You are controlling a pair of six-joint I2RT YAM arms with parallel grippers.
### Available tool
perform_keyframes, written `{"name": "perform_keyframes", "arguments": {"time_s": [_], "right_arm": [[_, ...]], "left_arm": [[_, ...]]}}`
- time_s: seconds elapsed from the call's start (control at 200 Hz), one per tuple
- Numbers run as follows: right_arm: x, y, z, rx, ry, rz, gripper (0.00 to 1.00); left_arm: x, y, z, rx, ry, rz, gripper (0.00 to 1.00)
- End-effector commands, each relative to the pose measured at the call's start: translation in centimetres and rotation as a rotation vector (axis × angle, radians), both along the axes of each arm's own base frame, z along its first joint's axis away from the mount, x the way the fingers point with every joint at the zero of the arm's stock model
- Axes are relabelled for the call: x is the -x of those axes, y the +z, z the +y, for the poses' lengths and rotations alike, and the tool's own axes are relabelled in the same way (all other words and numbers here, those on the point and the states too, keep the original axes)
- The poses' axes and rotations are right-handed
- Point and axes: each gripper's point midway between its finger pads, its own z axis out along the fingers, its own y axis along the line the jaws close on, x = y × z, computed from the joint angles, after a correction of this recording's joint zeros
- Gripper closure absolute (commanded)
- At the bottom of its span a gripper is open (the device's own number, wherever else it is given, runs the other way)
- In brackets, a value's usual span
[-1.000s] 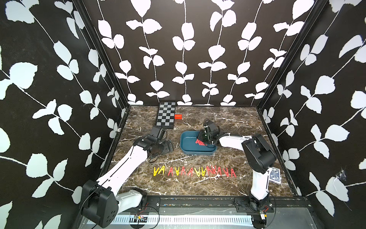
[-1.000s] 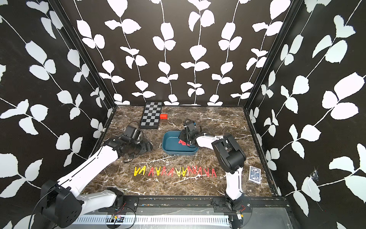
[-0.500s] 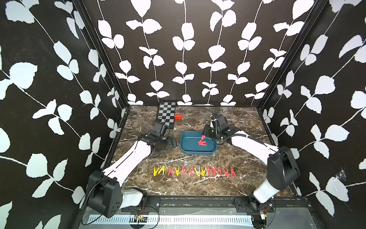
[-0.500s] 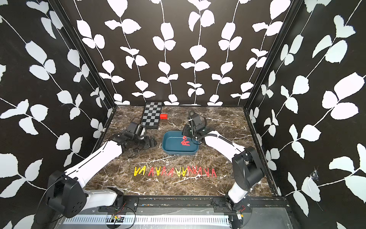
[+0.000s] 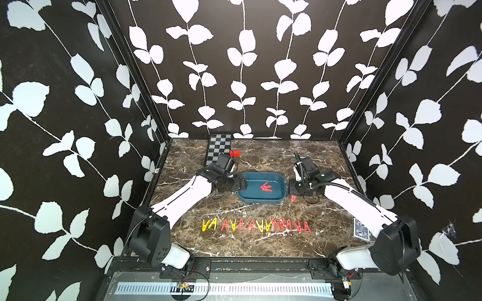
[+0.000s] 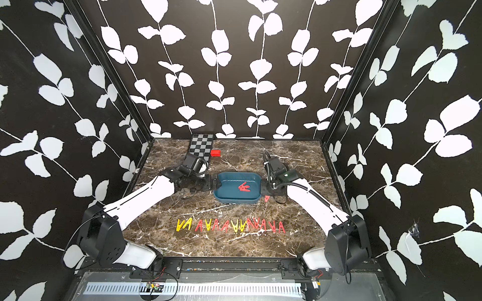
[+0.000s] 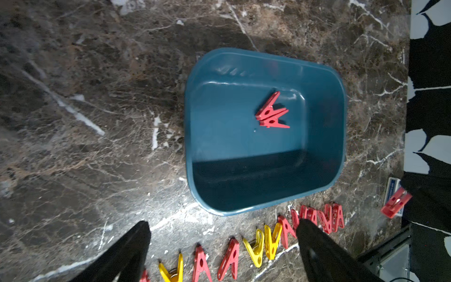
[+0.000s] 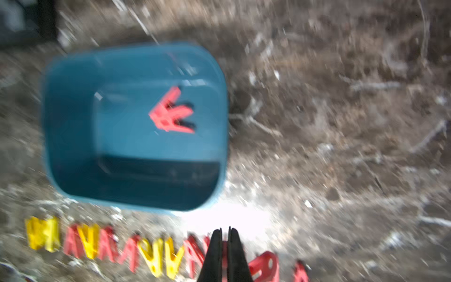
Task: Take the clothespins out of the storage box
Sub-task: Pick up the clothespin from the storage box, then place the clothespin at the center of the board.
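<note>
My right gripper is to place the red clothespin. It will put it down beside the last red clothespin [image 5: 314, 226] [image 8: 320, 276] at the row's card deck end.
The teal storage box [image 5: 276, 199] sits mid-table, with a small cluster of red clothespins [image 5: 266, 187] lying overlapped on its floor [image 7: 272, 114]. A row of several red and yellow clothespins [image 5: 255, 225] stands near the front. My right gripper [image 5: 292, 194] hovers just off the box's right end, shut on a red clothespin [image 5: 293, 198] that hangs below it. In the right wrist view the gripper [image 8: 225, 229] is shut, with red showing between the fingers. My left gripper [image 5: 243, 182] is open at the box's left end. In the left wrist view nothing is between its fingers [image 7: 136, 244].
A checkered board [image 5: 220, 148] and a small red block [image 5: 234, 153] lie at the back left. A card deck [image 5: 361, 229] rests at the front right by the right arm. Patterned walls close in three sides.
My right gripper has lifted out of the box and swung to its right end with a red clothespin. My left gripper has moved right, up to the box's left end, still open.
</note>
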Motion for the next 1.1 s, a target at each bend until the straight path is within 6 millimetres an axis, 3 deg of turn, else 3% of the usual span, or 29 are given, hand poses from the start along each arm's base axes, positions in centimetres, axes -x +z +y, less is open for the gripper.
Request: {"name": "perform_keyframes", "arguments": {"time_s": [0.0, 0.17, 0.365, 0.795, 1.095], "right_arm": [[3.7, -1.8, -2.9, 0.126, 0.056, 0.115, 1.0], [6.3, -3.5, -5.4, 0.233, 0.089, 0.19, 1.0], [7.9, -5.5, -7.3, 0.324, 0.1, 0.251, 1.0], [8.4, -7.7, -9.4, 0.466, 0.065, 0.395, 1.0], [8.8, -9.4, -9.4, 0.478, 0.066, 0.462, 0.99]], "left_arm": [[-0.3, 1.2, -0.6, 0.017, -0.025, -0.032, 0.05], [-0.3, 1.3, -0.6, 0.016, -0.023, -0.037, 0.05], [-0.1, 1.3, -0.4, 0.017, -0.018, -0.036, 0.04], [0.5, 1.5, 0.1, 0.013, -0.01, -0.045, 0.04], [0.5, 1.6, 0.5, 0.001, -0.007, -0.06, 0.04]]}}
